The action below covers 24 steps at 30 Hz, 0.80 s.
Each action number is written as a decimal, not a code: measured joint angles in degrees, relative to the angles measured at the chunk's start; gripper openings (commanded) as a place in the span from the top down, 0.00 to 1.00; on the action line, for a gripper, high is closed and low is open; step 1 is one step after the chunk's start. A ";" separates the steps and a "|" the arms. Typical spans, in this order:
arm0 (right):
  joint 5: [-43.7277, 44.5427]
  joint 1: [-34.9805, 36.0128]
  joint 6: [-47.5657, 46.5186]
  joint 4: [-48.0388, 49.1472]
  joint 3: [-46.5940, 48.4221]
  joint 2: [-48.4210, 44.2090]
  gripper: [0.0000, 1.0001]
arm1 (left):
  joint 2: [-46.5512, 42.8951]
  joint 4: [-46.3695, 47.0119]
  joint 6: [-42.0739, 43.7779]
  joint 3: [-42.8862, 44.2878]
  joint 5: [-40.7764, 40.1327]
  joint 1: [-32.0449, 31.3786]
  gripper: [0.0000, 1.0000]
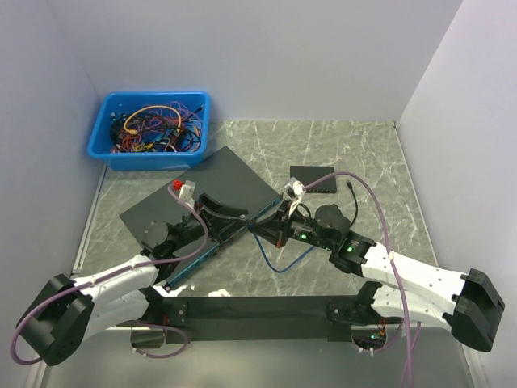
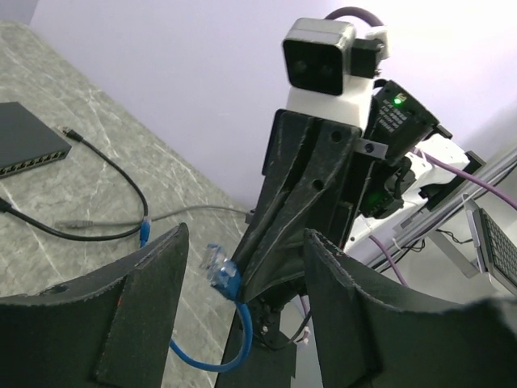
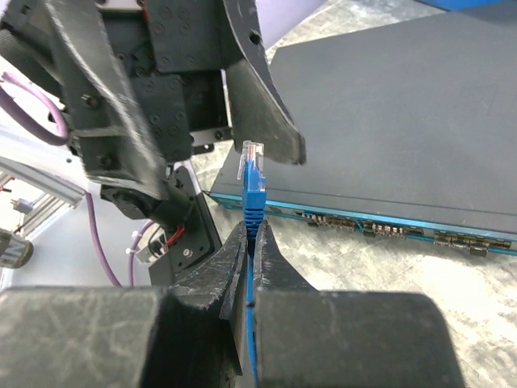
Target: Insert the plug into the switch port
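Note:
My left gripper should hold the plug while my right gripper turns and takes hold again of the plug's blue boot (image 3: 254,200), because the plug's clip faces one side of my right gripper.
A blue cable ends in a clear plug (image 3: 253,170). My right gripper (image 3: 252,230) is shut on the blue boot just behind it, so the plug sticks out past the fingertips. The big black switch (image 3: 404,113) lies beyond, its row of ports (image 3: 388,227) running along a blue front edge. My left gripper (image 2: 242,267) is open, and its fingers (image 2: 121,323) straddle the plug (image 2: 218,267) without touching it. From above, both grippers (image 1: 242,220) (image 1: 268,230) meet at the switch's (image 1: 202,194) near right corner.
A smaller black switch (image 1: 313,179) lies behind the right arm, with grey and black cables near it. A blue bin (image 1: 149,129) of tangled cables stands at the back left. The blue cable's slack (image 1: 283,263) loops on the marble table.

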 measured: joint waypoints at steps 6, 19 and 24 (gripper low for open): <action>0.00 0.00 0.09 0.02 0.00 -0.94 1.00 | -1.07 -2.64 0.52 0.35 -1.07 -0.42 0.54; 2.40 0.79 -0.02 -1.99 0.55 -2.91 0.50 | -1.75 -14.05 1.42 6.34 -6.36 -3.34 0.99; 12.04 3.72 -2.62 -11.58 6.12 -5.53 0.42 | -3.23 -29.99 0.26 14.05 -14.34 -5.20 1.00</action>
